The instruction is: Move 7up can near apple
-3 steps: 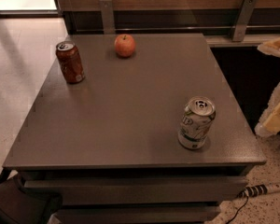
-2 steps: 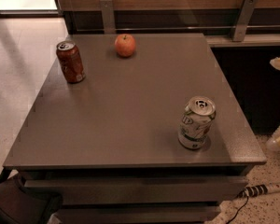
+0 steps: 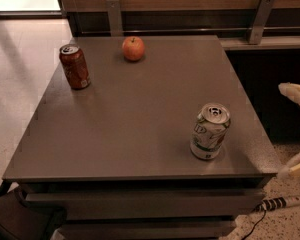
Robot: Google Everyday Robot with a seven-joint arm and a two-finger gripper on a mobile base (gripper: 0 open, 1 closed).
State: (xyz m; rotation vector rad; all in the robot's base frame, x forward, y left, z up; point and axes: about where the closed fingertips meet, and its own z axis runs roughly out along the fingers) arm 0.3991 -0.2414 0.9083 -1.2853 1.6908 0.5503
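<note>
Next, my gripper moves to the 7up can and closes on the middle of the can's body [image 3: 209, 134], between its top and bottom.
The 7up can [image 3: 209, 131], white and silver with green lettering, stands upright near the front right corner of the grey table [image 3: 140, 119]. The apple [image 3: 133, 48], red-orange and round, sits near the table's far edge, left of centre. The can and the apple are far apart. My gripper [image 3: 297, 129] is at the right edge of the view, beyond the table's right side and to the right of the 7up can. Its two pale fingers [image 3: 294, 91] stand wide apart, and it holds nothing.
A reddish-brown can [image 3: 74, 66] stands upright at the table's far left. A wooden wall with metal brackets [image 3: 260, 18] runs behind the table. A power strip [image 3: 280, 203] and cable lie on the floor at the front right.
My gripper has drifted to the right and down, towards the edge of the view. The cans and the apple have not moved.
</note>
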